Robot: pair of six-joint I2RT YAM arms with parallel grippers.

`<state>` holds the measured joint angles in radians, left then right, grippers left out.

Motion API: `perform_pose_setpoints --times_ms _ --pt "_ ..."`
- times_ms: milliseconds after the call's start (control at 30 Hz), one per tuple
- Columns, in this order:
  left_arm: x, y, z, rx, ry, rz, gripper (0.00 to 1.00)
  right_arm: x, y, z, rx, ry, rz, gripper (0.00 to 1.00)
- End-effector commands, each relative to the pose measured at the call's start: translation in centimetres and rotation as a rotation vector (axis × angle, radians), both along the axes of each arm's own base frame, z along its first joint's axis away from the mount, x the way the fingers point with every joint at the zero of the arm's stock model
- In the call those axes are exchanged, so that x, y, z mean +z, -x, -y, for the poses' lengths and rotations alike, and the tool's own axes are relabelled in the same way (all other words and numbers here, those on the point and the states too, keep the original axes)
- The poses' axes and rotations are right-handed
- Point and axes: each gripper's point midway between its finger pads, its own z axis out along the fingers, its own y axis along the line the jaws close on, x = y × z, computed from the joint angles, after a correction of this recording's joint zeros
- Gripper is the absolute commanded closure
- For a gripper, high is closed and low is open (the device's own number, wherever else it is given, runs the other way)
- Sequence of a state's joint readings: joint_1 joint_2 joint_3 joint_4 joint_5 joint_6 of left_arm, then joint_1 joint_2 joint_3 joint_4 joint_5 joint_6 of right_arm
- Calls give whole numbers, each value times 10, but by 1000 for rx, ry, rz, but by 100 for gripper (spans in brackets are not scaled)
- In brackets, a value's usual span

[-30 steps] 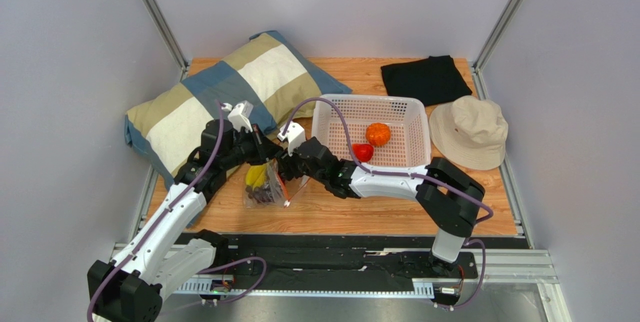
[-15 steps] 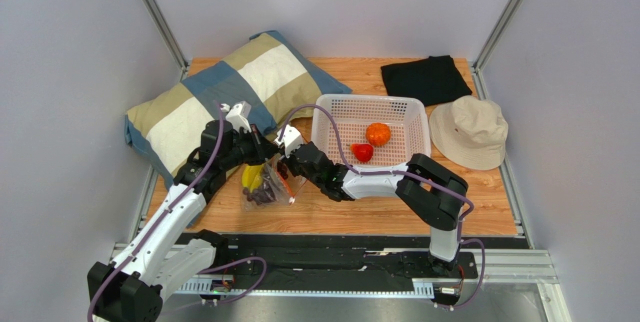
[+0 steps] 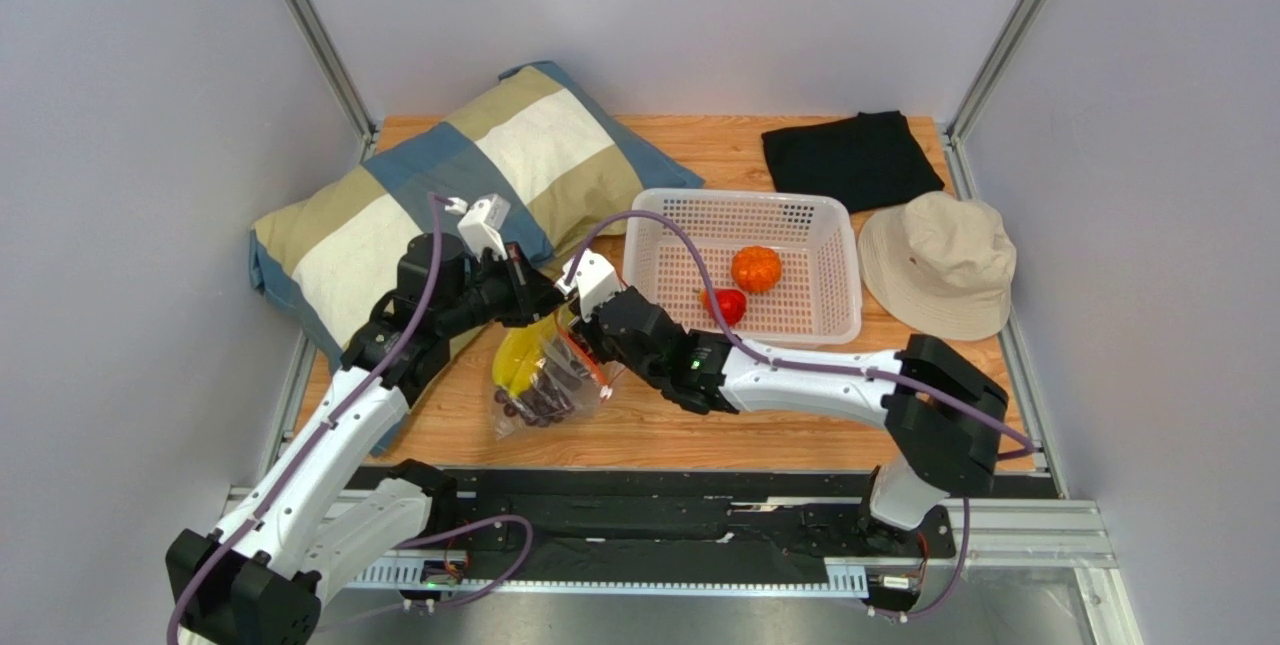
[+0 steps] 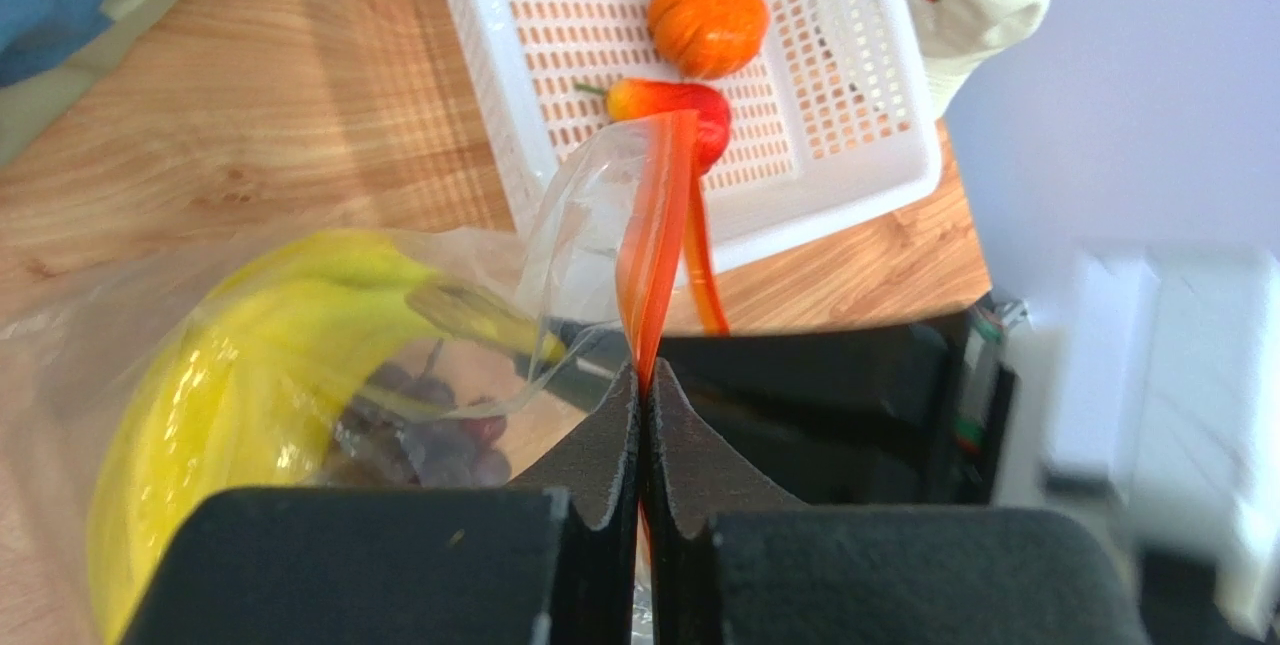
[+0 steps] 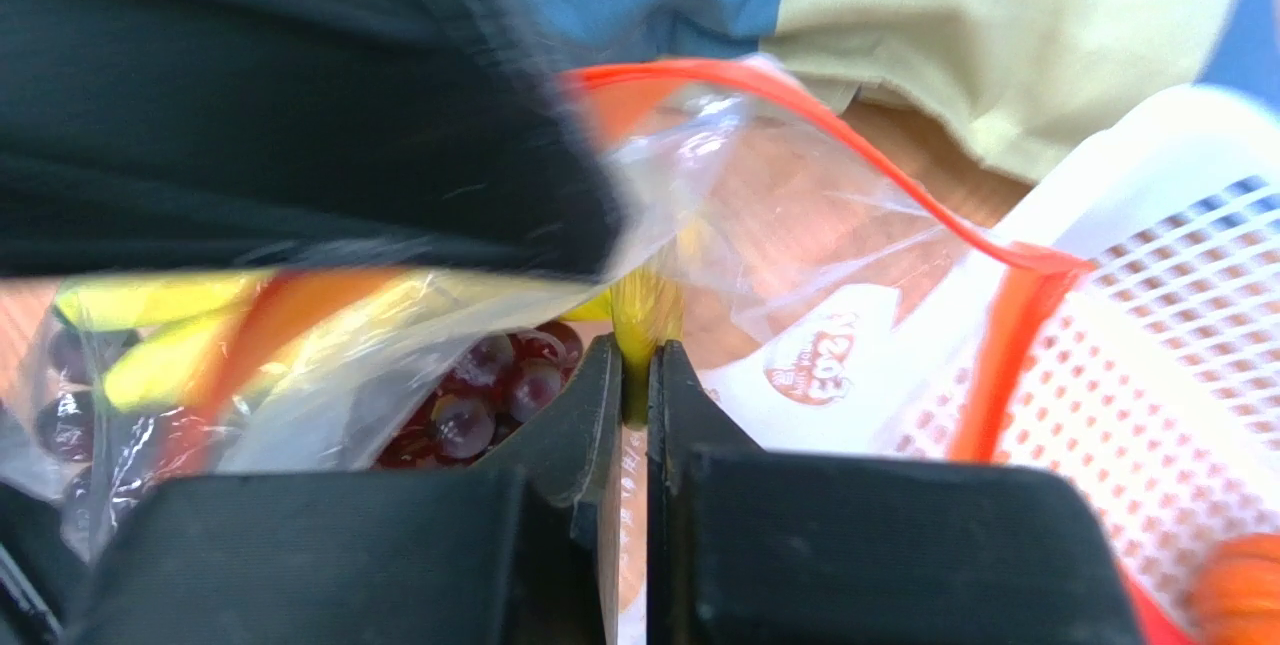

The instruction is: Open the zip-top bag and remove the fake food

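The robot's right gripper will pull the banana bunch out of the zip-top bag and put it down in the white basket (image 3: 675, 272) (image 5: 1085, 417) beside the orange round fruit, on the side toward the zip-top bag.
The zip-top bag (image 3: 549, 375) stands on the wooden table between my two grippers, its mouth open. My left gripper (image 4: 643, 383) is shut on the bag's orange-red zipper strip (image 4: 658, 240) and holds that edge up. Inside the mouth, my right gripper (image 5: 634, 360) is shut on the thin yellow stem (image 5: 640, 312) of the banana bunch (image 3: 519, 357). Dark purple grapes (image 5: 481, 390) lie in the bag beside the bananas. An orange round fruit (image 3: 756, 269) and a small red fruit (image 3: 727, 305) sit in the white basket (image 3: 736, 198).
A blue and beige striped pillow (image 3: 451, 195) lies at the back left, just behind the left gripper. A black folded cloth (image 3: 852, 158) and a beige hat (image 3: 939, 263) lie to the right of the basket. The basket's near left corner is close to the right wrist.
My right gripper has gone from open to shut, lifted a little with the banana stem in its grip, and its elbow has swung right. The bag now stands higher and fuller.
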<state>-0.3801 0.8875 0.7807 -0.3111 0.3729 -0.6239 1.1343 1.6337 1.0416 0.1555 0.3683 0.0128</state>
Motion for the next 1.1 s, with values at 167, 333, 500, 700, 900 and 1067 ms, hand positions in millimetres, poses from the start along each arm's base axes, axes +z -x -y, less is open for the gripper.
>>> perform_pose_setpoints --times_ms 167,333,500,700,900,1067 --pt "58 -3 -9 97 88 122 100 72 1 16 -124 71 299 100" --pt "58 2 -18 129 76 131 100 92 3 27 -218 77 422 100" --pt "45 -2 -26 194 64 101 100 111 8 34 -236 72 493 100" --pt "42 -13 -19 169 40 76 100 107 38 7 -54 61 456 100" --pt "28 -20 -23 197 -21 21 100 132 51 15 -52 85 536 100" --pt "23 -16 -35 251 -43 13 100 154 34 47 -184 97 567 100"
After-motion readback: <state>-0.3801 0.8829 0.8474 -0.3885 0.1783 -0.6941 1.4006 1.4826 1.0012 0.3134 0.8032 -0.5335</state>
